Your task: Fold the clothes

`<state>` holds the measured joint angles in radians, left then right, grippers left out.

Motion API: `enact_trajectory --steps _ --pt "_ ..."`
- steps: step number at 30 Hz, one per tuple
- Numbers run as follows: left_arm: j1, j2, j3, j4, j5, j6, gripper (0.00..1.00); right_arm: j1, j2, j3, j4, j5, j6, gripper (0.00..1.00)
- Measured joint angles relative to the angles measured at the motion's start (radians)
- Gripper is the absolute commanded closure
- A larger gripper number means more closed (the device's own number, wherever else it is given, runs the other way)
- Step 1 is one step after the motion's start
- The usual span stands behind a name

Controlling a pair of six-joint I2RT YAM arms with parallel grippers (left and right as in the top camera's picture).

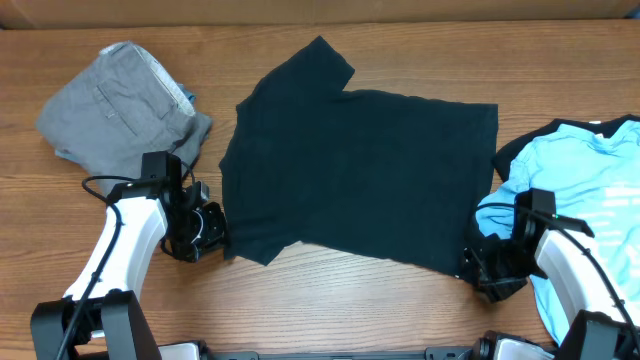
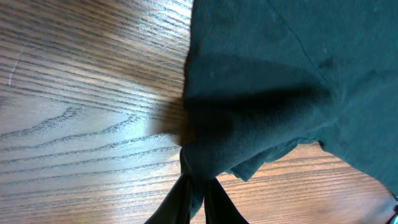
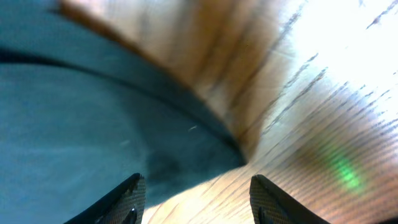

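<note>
I need to pinch the corner [image 3: 231, 159] with my right gripper, as the black T-shirt's near corner lies free ahead of its open fingers, before both grippers pull the T-shirt's edge tight.
A black short-sleeved T-shirt [image 1: 355, 170] lies spread flat in the middle of the table. My left gripper [image 1: 212, 232] is at its near left corner, shut on the cloth; the left wrist view shows the fabric [image 2: 261, 93] pinched between the closed fingers [image 2: 198, 196] and slightly lifted. My right gripper [image 1: 478, 268] is at the shirt's near right corner. In the right wrist view its fingers [image 3: 196, 193] are spread wide, with the shirt's edge [image 3: 93, 124] in front of them and nothing between them.
Folded grey trousers [image 1: 120, 100] lie at the far left. A light blue printed T-shirt [image 1: 580, 200] lies at the right edge, partly under my right arm. The wooden table [image 1: 330, 300] shows along the front.
</note>
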<state>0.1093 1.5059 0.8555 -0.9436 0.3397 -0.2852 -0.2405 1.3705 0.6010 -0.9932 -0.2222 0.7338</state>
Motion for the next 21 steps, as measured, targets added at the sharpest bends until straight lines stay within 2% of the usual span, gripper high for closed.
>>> enact_trajectory --steps 2,6,8,11,15,18,21 --pt "0.0 0.0 0.0 0.0 0.0 0.0 0.89 0.0 0.0 -0.034 0.02 0.005 0.022 0.43" --pt "0.0 0.0 0.0 -0.005 0.0 0.0 0.9 0.0 -0.021 -0.064 0.038 0.006 0.073 0.54" --pt "0.0 0.0 0.0 -0.011 0.0 0.0 0.92 -0.001 -0.031 -0.07 0.047 0.006 0.091 0.62" --pt "0.0 0.0 0.002 -0.027 0.0 0.0 0.96 -0.001 -0.035 -0.071 0.07 -0.009 0.106 0.79" --pt "0.003 0.0 0.021 -0.061 0.0 -0.001 0.96 -0.001 -0.034 -0.069 0.089 -0.023 0.091 0.91" --pt "0.023 -0.002 0.047 -0.08 0.0 -0.001 0.96 -0.001 -0.028 -0.062 0.082 -0.024 0.073 0.96" --pt "0.062 -0.024 0.056 -0.106 0.0 -0.001 0.96 0.0 -0.021 -0.052 0.066 -0.017 0.057 0.96"
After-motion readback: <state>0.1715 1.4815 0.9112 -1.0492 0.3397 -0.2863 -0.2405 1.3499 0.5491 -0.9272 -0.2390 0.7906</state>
